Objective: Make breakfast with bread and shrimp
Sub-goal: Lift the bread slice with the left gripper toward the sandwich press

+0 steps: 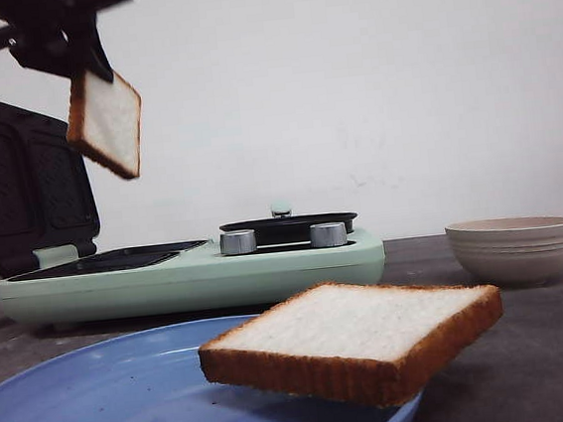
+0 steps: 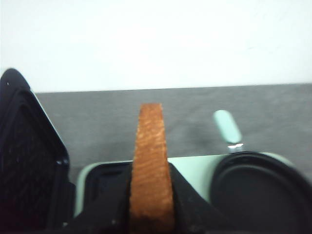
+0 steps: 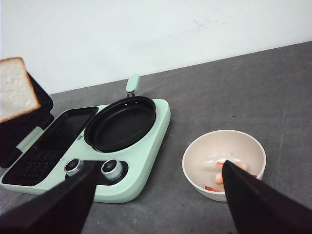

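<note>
Next, I let go of the bread slice with my left gripper on the black sandwich grill plate (image 1: 130, 252) next to the raised lid.
My left gripper (image 1: 73, 61) is shut on one bread slice (image 1: 106, 123) and holds it on edge, high above the open sandwich grill plate (image 1: 117, 259). In the left wrist view its brown crust (image 2: 151, 165) stands edge-on between the fingers (image 2: 109, 209). The second bread slice (image 1: 359, 338) lies flat on the rim of the blue plate (image 1: 81, 410) at the front. Small pink shrimp (image 3: 219, 178) lie in the beige bowl (image 3: 195, 161). My right gripper (image 3: 156, 204) is open and empty, high over the table between the cooker and the bowl.
The mint-green breakfast maker (image 1: 188, 280) has its black lid (image 1: 20, 186) raised at the left, a black round pan (image 3: 121, 123) and two silver knobs (image 3: 112, 168). The beige bowl (image 1: 515, 253) stands to its right on the dark grey table.
</note>
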Controlling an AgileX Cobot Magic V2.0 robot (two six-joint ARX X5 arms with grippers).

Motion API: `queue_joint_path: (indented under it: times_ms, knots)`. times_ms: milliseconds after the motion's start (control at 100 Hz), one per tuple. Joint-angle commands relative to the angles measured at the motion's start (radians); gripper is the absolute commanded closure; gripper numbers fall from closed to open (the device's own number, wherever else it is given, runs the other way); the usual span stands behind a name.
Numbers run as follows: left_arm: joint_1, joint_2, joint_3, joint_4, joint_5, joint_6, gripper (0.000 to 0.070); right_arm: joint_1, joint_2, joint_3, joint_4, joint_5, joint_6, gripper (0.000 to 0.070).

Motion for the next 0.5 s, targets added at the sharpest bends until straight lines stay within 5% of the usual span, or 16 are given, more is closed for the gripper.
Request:
queue_joint_path:
  times_ms: [0,280,490]
  knots:
    - [-0.021,0.04,0.024,0.039,-0.053,0.135,0.0699,0.008,0.014,0.018,0.004,0.0,-0.002,0.019]
    - [-0.095,0.153,0.026,0.15,-0.239,0.403,0.0699,0.041,0.066,0.018,0.006,0.003,-0.032,0.019]
    - [-0.117,0.223,0.026,0.289,-0.252,0.626,0.07,0.047,0.108,0.018,0.007,0.004,-0.032,0.019]
